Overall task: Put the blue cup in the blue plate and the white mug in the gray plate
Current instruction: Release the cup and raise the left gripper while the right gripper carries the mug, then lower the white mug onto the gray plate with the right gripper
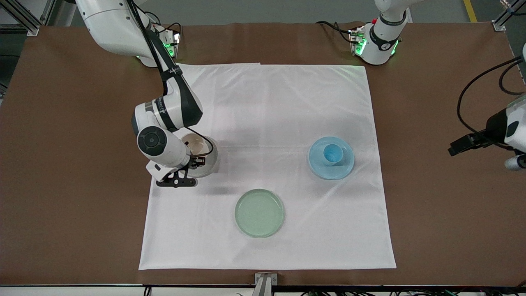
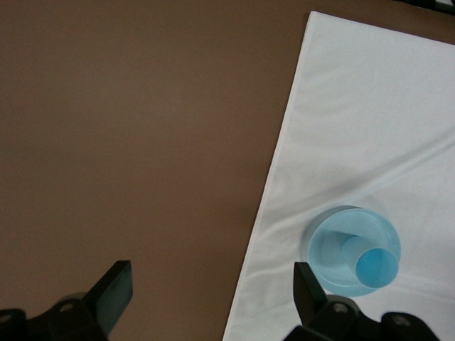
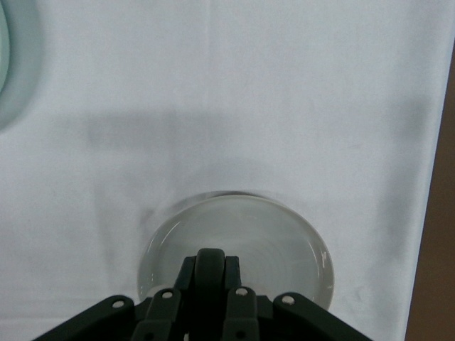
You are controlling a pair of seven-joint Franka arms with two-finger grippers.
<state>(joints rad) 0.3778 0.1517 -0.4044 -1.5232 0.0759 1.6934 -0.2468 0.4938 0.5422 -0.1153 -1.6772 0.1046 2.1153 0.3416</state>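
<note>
My right gripper needs to let go of the white mug in the middle of the gray plate (image 1: pixel 197 158) (image 3: pixel 235 267) on the white cloth.
The white mug (image 1: pixel 196 144) hangs by its dark handle (image 3: pixel 210 264) from my right gripper (image 1: pixel 195 161), whose fingers (image 3: pixel 231 280) are shut on the handle. It is over the gray plate (image 1: pixel 210 163), which also shows in the right wrist view (image 3: pixel 284 238); I cannot tell whether they touch. The blue cup (image 1: pixel 332 153) stands upright in the blue plate (image 1: pixel 344 165). Both show in the left wrist view, the cup (image 2: pixel 375 266) on the plate (image 2: pixel 330 245). My left gripper (image 2: pixel 211 278) is open and empty over bare brown table; its arm (image 1: pixel 509 127) is moving toward the back.
A pale green plate (image 1: pixel 259 212) lies on the white cloth (image 1: pixel 287 102), nearer to the front camera than both other plates; its rim shows in the right wrist view (image 3: pixel 11 64). The cloth covers the middle of the brown table (image 1: pixel 61 164).
</note>
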